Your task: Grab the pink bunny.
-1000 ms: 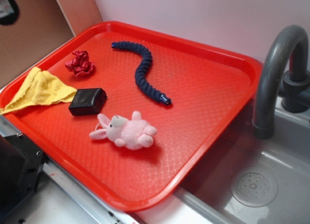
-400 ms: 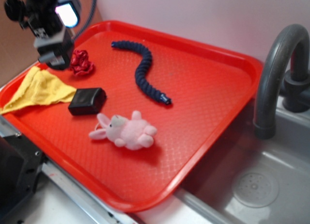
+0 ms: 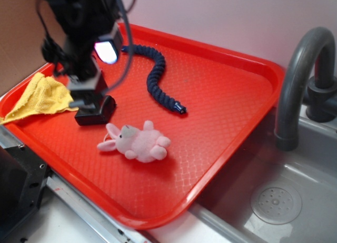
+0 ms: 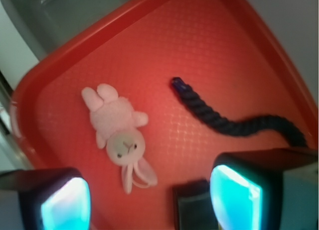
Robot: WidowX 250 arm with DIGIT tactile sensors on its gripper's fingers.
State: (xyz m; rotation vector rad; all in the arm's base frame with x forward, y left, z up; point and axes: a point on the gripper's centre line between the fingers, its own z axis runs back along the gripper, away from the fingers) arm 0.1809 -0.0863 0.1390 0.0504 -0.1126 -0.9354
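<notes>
The robot's gripper needs to close on the middle of the pink bunny's body (image 3: 140, 145) (image 4: 115, 119), between its head and its legs.
The pink bunny (image 3: 138, 141) lies on its back on the red tray (image 3: 226, 103), near the front. In the wrist view the pink bunny (image 4: 117, 136) shows face up, ears pointing toward my fingers. My gripper (image 3: 87, 98) hangs over the black box (image 3: 100, 112), behind and left of the bunny, apart from it. In the wrist view the gripper (image 4: 149, 202) is open, its two glowing pads (image 4: 234, 197) wide apart with the black box showing between them.
A dark blue rope (image 3: 158, 77) curves across the tray's back half. A yellow cloth (image 3: 39, 98) drapes over the tray's left rim. A grey faucet (image 3: 300, 80) and sink (image 3: 276, 201) lie to the right. My arm hides the tray's back-left corner.
My arm has come in from the upper left and moved right and forward, from above the red scrunchie to above the black box. The bunny has not moved.
</notes>
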